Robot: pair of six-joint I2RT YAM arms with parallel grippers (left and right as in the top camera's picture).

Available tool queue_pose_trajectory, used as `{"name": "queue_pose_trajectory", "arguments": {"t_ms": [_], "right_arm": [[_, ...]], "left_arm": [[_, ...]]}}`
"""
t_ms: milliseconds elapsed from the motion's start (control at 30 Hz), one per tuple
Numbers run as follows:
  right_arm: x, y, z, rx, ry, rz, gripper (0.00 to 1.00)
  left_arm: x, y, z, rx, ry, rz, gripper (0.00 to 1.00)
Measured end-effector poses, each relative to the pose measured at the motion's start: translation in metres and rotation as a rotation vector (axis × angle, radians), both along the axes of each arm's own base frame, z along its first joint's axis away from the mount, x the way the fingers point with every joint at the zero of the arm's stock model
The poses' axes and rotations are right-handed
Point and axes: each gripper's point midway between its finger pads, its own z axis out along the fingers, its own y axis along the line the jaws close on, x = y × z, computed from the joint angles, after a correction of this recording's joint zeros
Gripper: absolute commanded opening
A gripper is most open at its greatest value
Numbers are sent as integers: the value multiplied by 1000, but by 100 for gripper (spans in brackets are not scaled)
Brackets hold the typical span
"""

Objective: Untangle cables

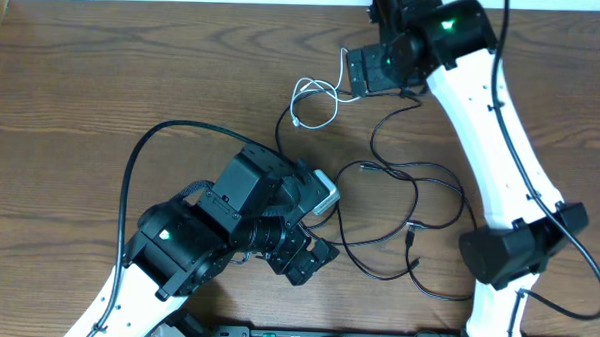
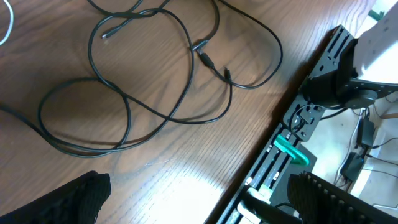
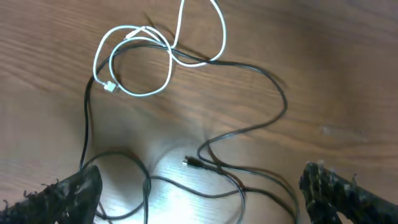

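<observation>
The robot's right gripper will close on the black cable's crossing [image 1: 387, 167] [image 3: 240, 191] next to that cable's loose end, where the parts of the black cable bunch up below the white cable.
The white cable [image 1: 315, 97] lies in small loops at the table's upper middle. The long black cable [image 1: 399, 207] sprawls in several loops across the middle. In the right wrist view the white cable [image 3: 134, 62] and black cable [image 3: 249, 127] cross where the black strand meets the white loops. My right gripper [image 1: 368, 71] [image 3: 208, 196] is open and empty above the black loops, just right of the white cable. My left gripper [image 1: 312, 259] [image 2: 205, 205] is open and empty at the near side, with the black cable [image 2: 124, 99] ahead of it on the table.
A black rail with a green clip [image 2: 291, 151] runs along the table's near edge. A thick black cable [image 1: 146, 148] arcs from the left arm. The right arm's white links [image 1: 491, 135] span the right side. The table's far edge [image 1: 186, 4] is at the top.
</observation>
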Motion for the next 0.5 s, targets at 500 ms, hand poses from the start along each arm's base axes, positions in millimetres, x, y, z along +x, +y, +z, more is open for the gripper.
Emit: {"name": "queue_pose_trajectory", "arguments": {"t_ms": [500], "right_arm": [[-8,49,-142,-71,319,147,98]], "left_arm": [[-14,11,-10,53,69,-2,96]]}}
